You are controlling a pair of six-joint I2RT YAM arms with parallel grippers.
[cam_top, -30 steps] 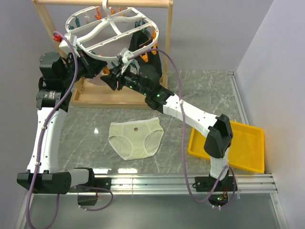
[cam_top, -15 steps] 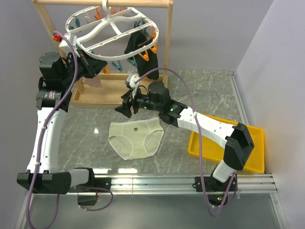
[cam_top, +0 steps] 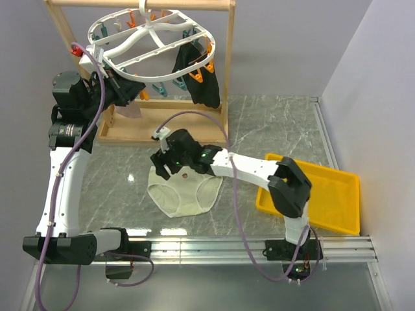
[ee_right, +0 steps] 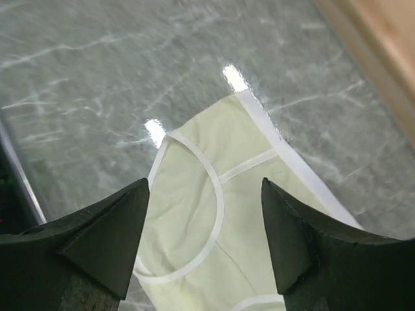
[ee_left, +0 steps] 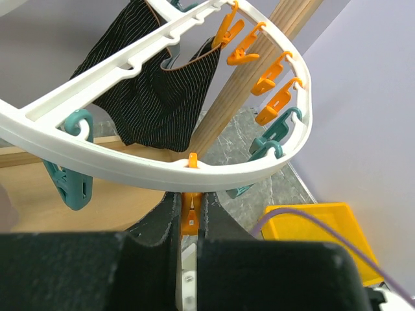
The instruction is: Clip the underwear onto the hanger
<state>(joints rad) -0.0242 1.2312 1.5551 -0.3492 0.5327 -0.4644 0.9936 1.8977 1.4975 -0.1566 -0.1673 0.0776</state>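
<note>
The cream underwear has the waistband corner [cam_top: 155, 170] [ee_right: 261, 127] at the waistband's end nearer my left gripper. My right gripper will close on that corner next.
The cream underwear [cam_top: 188, 193] lies flat on the marble table; it also fills the right wrist view [ee_right: 194, 214]. My right gripper [cam_top: 160, 170] hovers over its left waistband corner, open and empty [ee_right: 205, 183], one finger on each side of a leg opening. The white hanger [cam_top: 150, 40] hangs from the wooden rack, ringed with teal and orange clips. My left gripper [cam_top: 134, 94] is at the hanger's near rim [ee_left: 149, 172], shut on an orange clip [ee_left: 189, 217] that dangles from it.
A black garment [cam_top: 198, 72] hangs clipped at the hanger's right side and shows in the left wrist view [ee_left: 155, 91]. The wooden rack's post [cam_top: 227, 71] and base stand behind. A beige-pink cloth [cam_top: 130, 111] hangs near my left gripper. A yellow tray [cam_top: 327, 194] sits at the right.
My right arm has swung down and back from beside the hanger to just above the underwear's left side. The left arm has held still on the clip.
</note>
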